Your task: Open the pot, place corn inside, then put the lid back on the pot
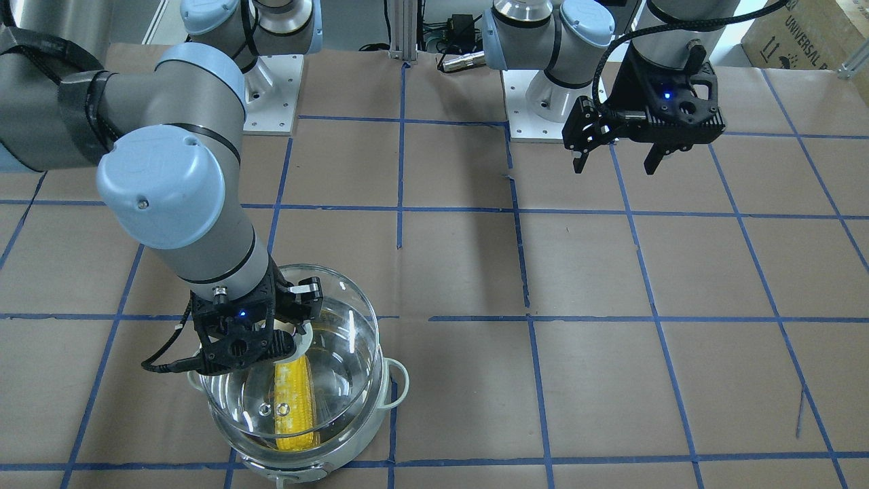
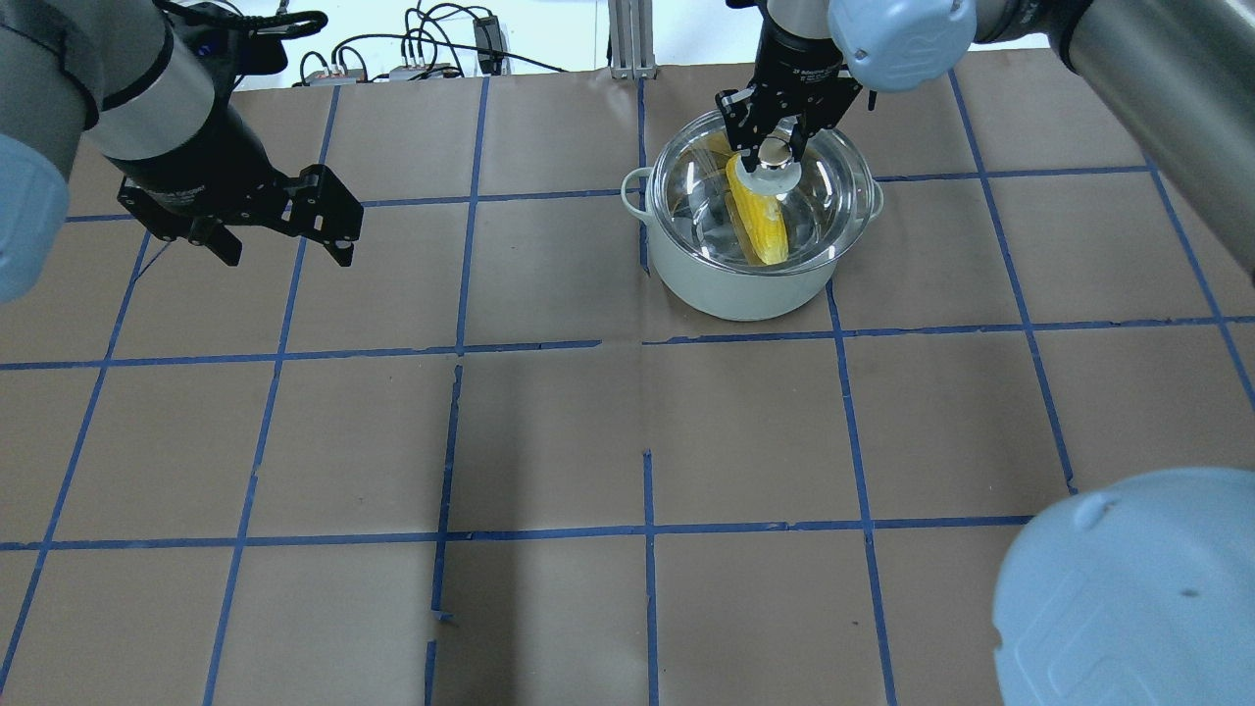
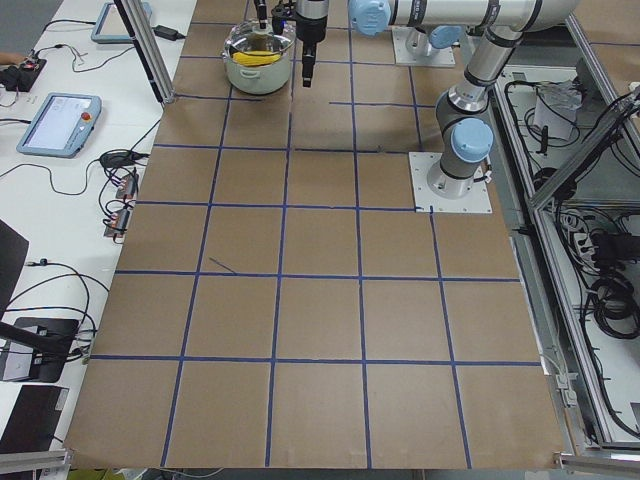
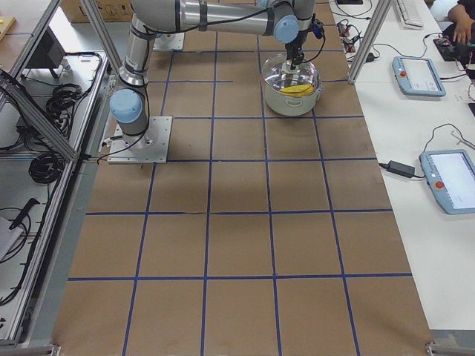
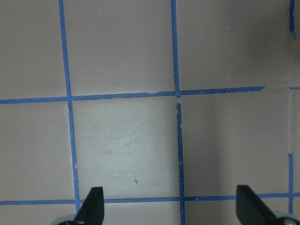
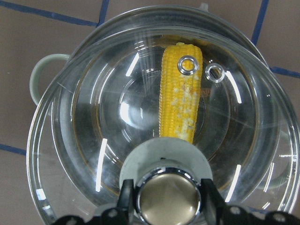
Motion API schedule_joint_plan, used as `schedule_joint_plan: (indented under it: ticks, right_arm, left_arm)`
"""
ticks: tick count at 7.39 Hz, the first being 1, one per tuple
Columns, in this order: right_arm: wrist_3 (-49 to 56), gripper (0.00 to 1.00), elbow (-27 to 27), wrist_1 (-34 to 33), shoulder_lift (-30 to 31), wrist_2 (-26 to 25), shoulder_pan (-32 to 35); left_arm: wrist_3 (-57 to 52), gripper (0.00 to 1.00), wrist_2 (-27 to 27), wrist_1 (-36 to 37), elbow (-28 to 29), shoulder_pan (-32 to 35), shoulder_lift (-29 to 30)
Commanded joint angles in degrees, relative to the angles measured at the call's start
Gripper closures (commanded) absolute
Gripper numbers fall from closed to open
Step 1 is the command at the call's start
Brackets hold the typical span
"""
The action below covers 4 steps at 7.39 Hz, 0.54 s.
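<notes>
Next, my right gripper puts the clear glass lid down flat and lets go of it on the mint-white pot's rim (image 1: 297,376) (image 6: 159,118), covering the yellow corn.
The mint-white pot (image 2: 735,289) stands at the table's far edge, just right of the middle, in the overhead view; it also shows in the front view (image 1: 326,468) and the right wrist view (image 6: 40,75). The yellow corn (image 2: 760,221) lies inside it (image 1: 295,407) (image 6: 180,98). My right gripper (image 2: 775,152) (image 1: 292,326) is shut on the metallic knob (image 6: 168,199) of the clear glass lid (image 1: 353,326) (image 6: 93,140). The lid hangs just over the pot's mouth, a little off its rim. My left gripper (image 2: 287,250) (image 1: 614,163) (image 5: 171,206) is open and empty above bare table.
Brown paper with a blue tape grid (image 2: 647,441) covers the table. The arms' base plates (image 1: 271,95) stand at the robot's edge. Tablets and cables (image 4: 419,74) lie on the white side bench beyond the pot.
</notes>
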<state>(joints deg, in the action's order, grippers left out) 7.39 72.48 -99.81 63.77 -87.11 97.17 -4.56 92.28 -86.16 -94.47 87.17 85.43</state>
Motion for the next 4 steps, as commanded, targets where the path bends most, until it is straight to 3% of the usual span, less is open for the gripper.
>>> schedule_joint_plan:
  ticks: [1, 4]
  right_arm:
    - [0.08, 0.54, -0.84, -0.30, -1.28, 0.01, 0.04]
    - [0.00, 0.54, -2.87, -0.12, -3.21, -0.08, 0.21]
  left_arm:
    - [0.07, 0.00, 0.35, -0.06, 1.12, 0.01, 1.22]
    - [0.07, 0.00, -0.16, 0.11, 1.39, 0.10, 1.76]
